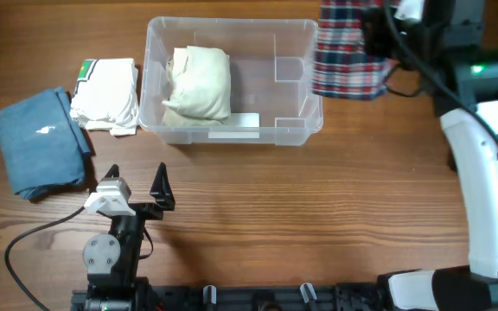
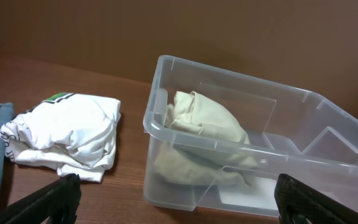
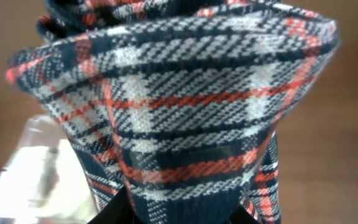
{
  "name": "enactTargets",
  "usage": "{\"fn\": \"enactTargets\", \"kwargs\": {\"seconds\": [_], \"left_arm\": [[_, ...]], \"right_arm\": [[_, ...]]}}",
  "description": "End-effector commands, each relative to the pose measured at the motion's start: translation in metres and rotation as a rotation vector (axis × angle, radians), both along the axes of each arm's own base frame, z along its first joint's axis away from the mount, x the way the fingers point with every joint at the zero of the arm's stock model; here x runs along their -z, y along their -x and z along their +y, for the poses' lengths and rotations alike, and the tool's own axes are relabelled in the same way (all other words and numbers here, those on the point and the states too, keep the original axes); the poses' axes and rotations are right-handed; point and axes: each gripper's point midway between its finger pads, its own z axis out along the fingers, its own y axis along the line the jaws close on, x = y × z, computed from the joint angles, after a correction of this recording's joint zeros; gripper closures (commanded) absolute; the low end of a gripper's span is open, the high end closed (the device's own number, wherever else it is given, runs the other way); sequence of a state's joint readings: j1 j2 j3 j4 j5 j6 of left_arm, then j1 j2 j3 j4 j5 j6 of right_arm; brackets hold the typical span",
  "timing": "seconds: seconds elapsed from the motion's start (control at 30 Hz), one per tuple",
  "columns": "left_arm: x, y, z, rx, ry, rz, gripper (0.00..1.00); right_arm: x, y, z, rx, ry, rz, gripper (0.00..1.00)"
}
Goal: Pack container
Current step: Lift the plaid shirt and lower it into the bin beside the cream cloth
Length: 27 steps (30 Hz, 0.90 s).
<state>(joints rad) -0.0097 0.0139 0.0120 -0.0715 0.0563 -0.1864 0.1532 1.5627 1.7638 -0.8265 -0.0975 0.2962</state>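
Note:
My right gripper should open and let go of the plaid garment in the clear plastic container [image 1: 260, 89], next to the cream folded garment.
The clear plastic container [image 1: 301, 104] stands at the table's back middle with a cream folded garment [image 1: 199, 82] in its left half; it also shows in the left wrist view [image 2: 185, 134]. My right gripper [image 1: 377, 30] is shut on a plaid navy, red and white garment [image 1: 346, 53] and holds it in the air just right of the container's right rim. The plaid cloth [image 3: 185, 106] fills the right wrist view. My left gripper [image 1: 137, 183] is open and empty, in front of the container's left end.
A white folded garment [image 1: 106, 93] lies just left of the container. A blue folded garment [image 1: 40, 138] lies at the far left. The right arm [image 1: 491, 173] runs along the right side.

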Motion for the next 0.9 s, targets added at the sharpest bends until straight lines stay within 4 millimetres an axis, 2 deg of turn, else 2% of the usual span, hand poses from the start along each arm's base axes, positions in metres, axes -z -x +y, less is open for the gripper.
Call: {"fn": "enactTargets", "kwargs": {"seconds": [0.0, 0.07, 0.17, 0.27, 0.37, 0.47, 0.57, 0.87], "left_arm": [[0.002, 0.0, 0.003, -0.014, 0.008, 0.002, 0.0], [0.002, 0.0, 0.003, -0.014, 0.008, 0.003, 0.0], [0.002, 0.0, 0.003, -0.014, 0.008, 0.002, 0.0], [0.002, 0.0, 0.003, -0.014, 0.008, 0.002, 0.0], [0.002, 0.0, 0.003, -0.014, 0.008, 0.002, 0.0], [0.002, 0.0, 0.003, -0.014, 0.008, 0.002, 0.0], [0.002, 0.0, 0.003, -0.014, 0.008, 0.003, 0.0], [0.002, 0.0, 0.003, -0.014, 0.008, 0.002, 0.0]], "right_arm": [[-0.045, 0.007, 0.055, -0.071, -0.118, -0.122, 0.96], [-0.05, 0.004, 0.086, -0.091, -0.147, -0.153, 0.96], [-0.042, 0.001, 0.111, -0.088, -0.166, -0.144, 0.96], [-0.016, -0.007, 0.136, -0.087, -0.19, -0.083, 0.96], [0.026, -0.02, 0.155, -0.086, -0.181, 0.005, 0.96], [0.067, -0.031, 0.161, -0.081, -0.141, 0.082, 0.96], [0.098, -0.038, 0.159, -0.074, -0.079, 0.132, 0.96], [0.161, -0.051, 0.143, 0.019, -0.015, 0.251, 0.96]]}}
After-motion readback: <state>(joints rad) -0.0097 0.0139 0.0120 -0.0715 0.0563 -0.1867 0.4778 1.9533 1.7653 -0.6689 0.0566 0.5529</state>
